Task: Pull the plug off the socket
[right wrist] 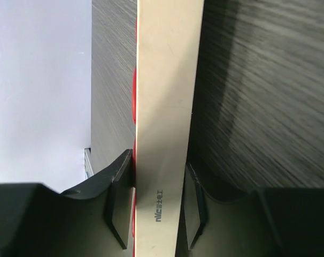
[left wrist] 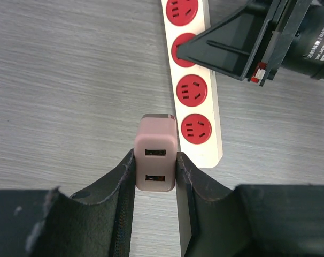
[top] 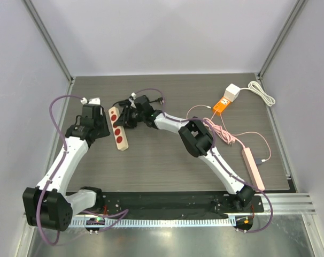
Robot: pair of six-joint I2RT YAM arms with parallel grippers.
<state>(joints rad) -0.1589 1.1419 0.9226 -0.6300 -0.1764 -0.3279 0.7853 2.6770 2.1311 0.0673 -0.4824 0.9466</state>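
The pink plug, now held just beside the strip's near end, will go on the table's bare near half (top: 166, 155) from my left gripper, between white power strip and pink cable.
A white power strip (left wrist: 213, 107) with red sockets (top: 118, 129) lies left of the table's centre. My left gripper (left wrist: 155, 174) is shut on a pink two-port USB plug (left wrist: 156, 155) and holds it just left of the strip's near end, out of any socket. In the top view the left gripper (top: 94, 107) sits left of the strip. My right gripper (right wrist: 156, 214) is shut on the strip's top and underside (right wrist: 164, 96). It also shows in the top view (top: 129, 118) and the left wrist view (left wrist: 242, 45), where it hides part of one socket. The other visible sockets hold nothing.
An orange adapter (top: 222, 104) and a white charger (top: 232, 92) with a white cable (top: 262, 92) lie at the back right. A long pink strip (top: 253, 168) and its pink cable (top: 226, 134) lie on the right. Enclosure walls surround the table.
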